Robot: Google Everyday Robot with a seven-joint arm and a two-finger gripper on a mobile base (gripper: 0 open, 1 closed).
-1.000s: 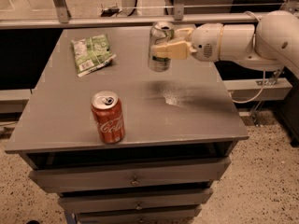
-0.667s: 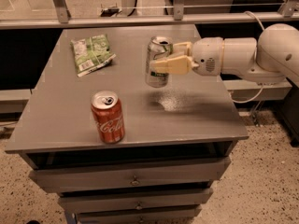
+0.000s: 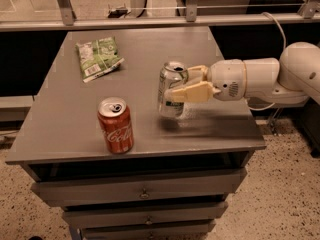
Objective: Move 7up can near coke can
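The robot will use its gripper to stand the 7up can upright close beside the red coke can (image 3: 148, 134), on the side that faces the robot's arm.
The silver-white 7up can (image 3: 171, 91) is upright in my gripper (image 3: 186, 83), whose cream fingers (image 3: 192, 92) are shut on its sides from the right. The can's base is just above or barely touching the grey table top (image 3: 65, 119), right of centre. The red coke can (image 3: 116, 125) with white script stands upright near the table's front edge, about a can's width to the left and nearer the front than the 7up can. My white arm (image 3: 260, 78) reaches in from the right.
A green snack bag (image 3: 98, 57) lies flat at the table's back left. The table is a drawer cabinet with drawers (image 3: 142, 189) below its front. A metal rail (image 3: 150, 20) runs behind the table. Speckled floor lies on both sides.
My gripper has carried the 7up can down and toward the front, closer to the coke can, from well above the table to about table height.
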